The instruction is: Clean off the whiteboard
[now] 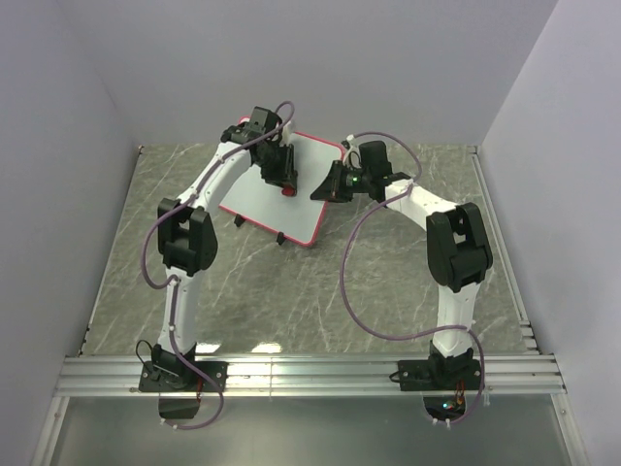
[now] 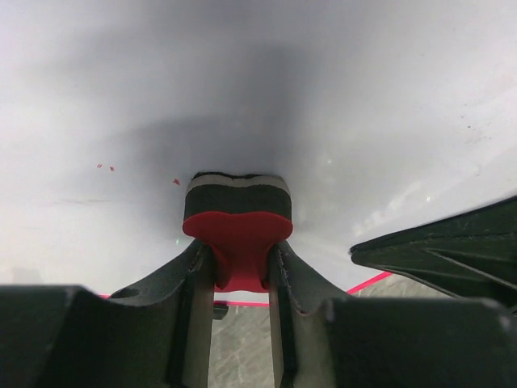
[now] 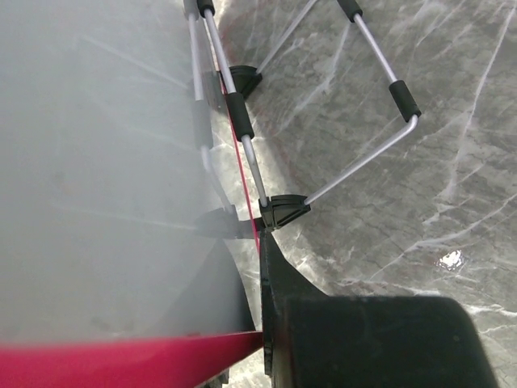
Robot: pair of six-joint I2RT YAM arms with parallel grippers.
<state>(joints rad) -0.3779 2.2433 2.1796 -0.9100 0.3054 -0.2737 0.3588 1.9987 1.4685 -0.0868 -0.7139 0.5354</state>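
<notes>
The robot's left gripper will release the red eraser on the grey table [image 1: 223, 286] between the whiteboard and the aluminium rail.
The whiteboard [image 1: 312, 212], white with a thin red frame, stands tilted at the back of the table. My left gripper [image 1: 281, 178] is shut on the small red eraser [image 1: 287, 190] and presses its dark felt against the board's face. In the left wrist view the eraser [image 2: 237, 226] sits between the fingers [image 2: 182, 275], with faint red specks [image 2: 105, 167] on the board [image 2: 339, 97] to its left. My right gripper [image 1: 326, 188] clamps the board's right edge. In the right wrist view one finger [image 3: 279, 307] lies along the red frame [image 3: 121, 360]; the other is hidden behind the board.
The board's silver wire stand [image 3: 363, 158] with black sleeves and feet rests on the grey marbled table [image 1: 291, 291]. White walls close in the back and both sides. An aluminium rail [image 1: 310, 374] carries both arm bases at the near edge.
</notes>
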